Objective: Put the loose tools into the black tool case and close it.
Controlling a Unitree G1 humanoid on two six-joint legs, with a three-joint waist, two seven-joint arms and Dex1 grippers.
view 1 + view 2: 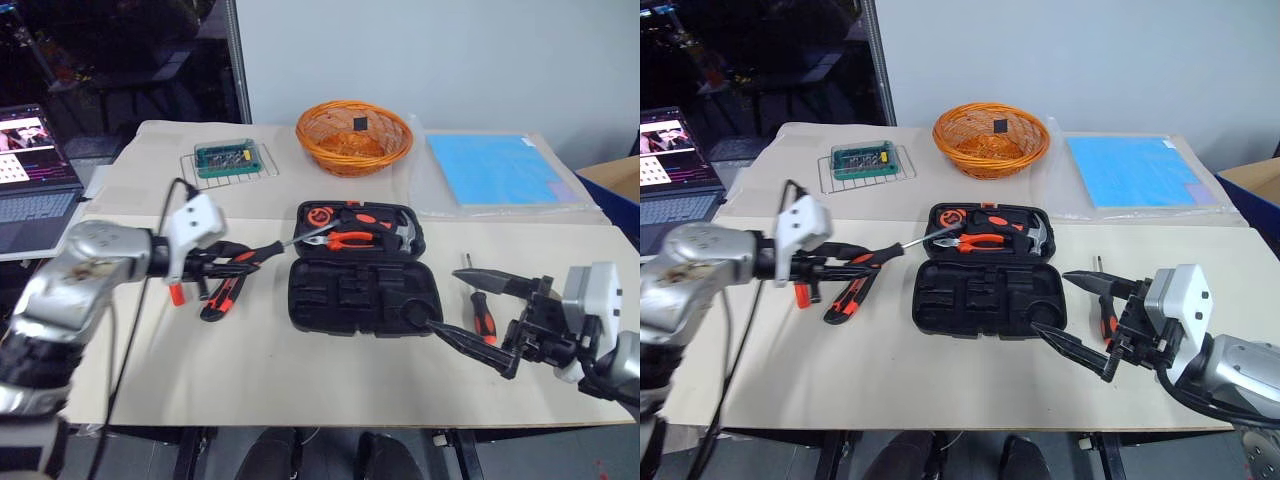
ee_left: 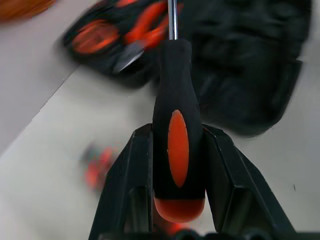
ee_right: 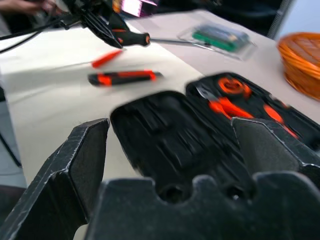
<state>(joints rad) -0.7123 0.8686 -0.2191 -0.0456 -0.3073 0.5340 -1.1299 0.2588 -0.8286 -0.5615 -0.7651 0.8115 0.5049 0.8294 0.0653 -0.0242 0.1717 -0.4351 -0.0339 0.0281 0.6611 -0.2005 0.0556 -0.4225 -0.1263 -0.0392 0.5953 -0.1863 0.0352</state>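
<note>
The robot's left gripper needs to release the black-and-orange screwdriver in the near half of the black tool case [image 1: 349, 269], along the hinge.
The black tool case [image 1: 360, 285] lies open at mid-table, with orange-handled pliers and a hammer in its far half. My left gripper [image 1: 235, 260] is shut on a black-and-orange screwdriver [image 2: 177, 145], held above the table left of the case with its shaft pointing at the case's far-left corner. Below it lie an orange-black utility knife [image 1: 222, 297] and a small all-orange screwdriver [image 1: 176, 293]. Another black-and-orange screwdriver [image 1: 482, 312] lies right of the case. My right gripper [image 1: 445, 297] hovers open by the case's near-right corner, with nothing between its fingers.
An orange wicker basket [image 1: 353, 135] stands at the back centre. A green bit set [image 1: 230, 157] rests on a wire rack left of it. A blue sheet [image 1: 495, 168] lies at the back right. A laptop [image 1: 30, 185] sits off the table's left side.
</note>
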